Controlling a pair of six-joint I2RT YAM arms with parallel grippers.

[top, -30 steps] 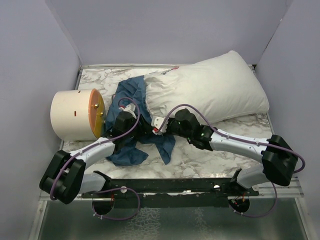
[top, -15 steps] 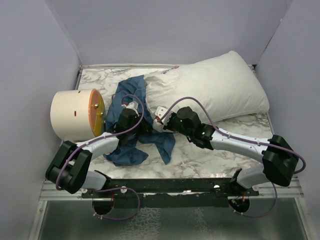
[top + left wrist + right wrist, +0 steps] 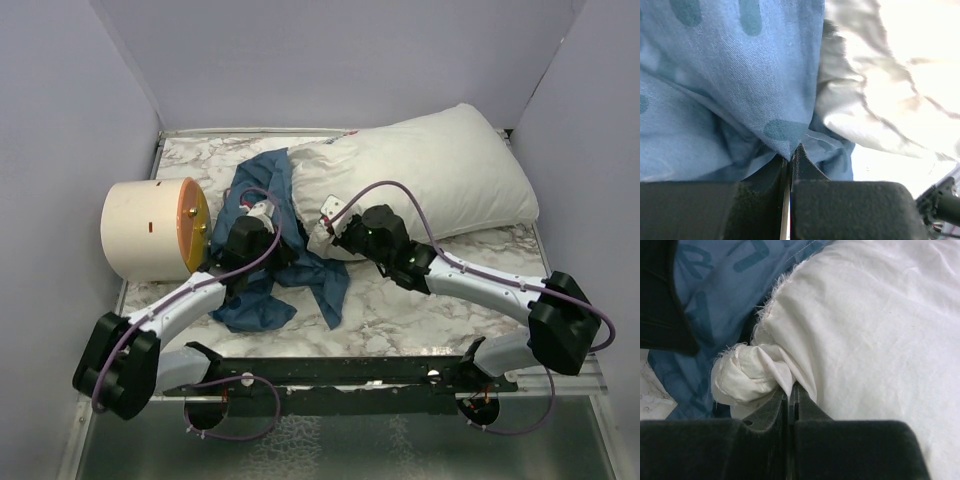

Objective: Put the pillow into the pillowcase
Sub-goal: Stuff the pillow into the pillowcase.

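The pillow's corner bunches up ahead of my right gripper's fingers. Next, I open them, let the corner spread out, and then pinch it beside the pillowcase (image 3: 318,241).
The plump white pillow (image 3: 430,180) lies across the back right of the marble table, its left end resting on the crumpled blue pillowcase (image 3: 262,185). My left gripper (image 3: 262,213) is at the pillowcase beside the pillow's left end. In the left wrist view the left gripper (image 3: 790,152) is shut on a fold of the blue pillowcase (image 3: 740,75), with the pillow (image 3: 890,75) to its right. My right gripper (image 3: 328,215) is at the pillow's near left corner. The right gripper (image 3: 791,390) is shut on a bunched edge of the pillow (image 3: 880,340), and the pillowcase (image 3: 720,285) lies behind it.
A cream cylinder with an orange face (image 3: 150,228) lies on its side at the left, close to the left arm. Lilac walls close in the table on three sides. A black rail (image 3: 350,370) runs along the near edge.
My left gripper has shut on the pillowcase fabric and risen a little. My right gripper has pushed a little further back with the pillow's corner in it.
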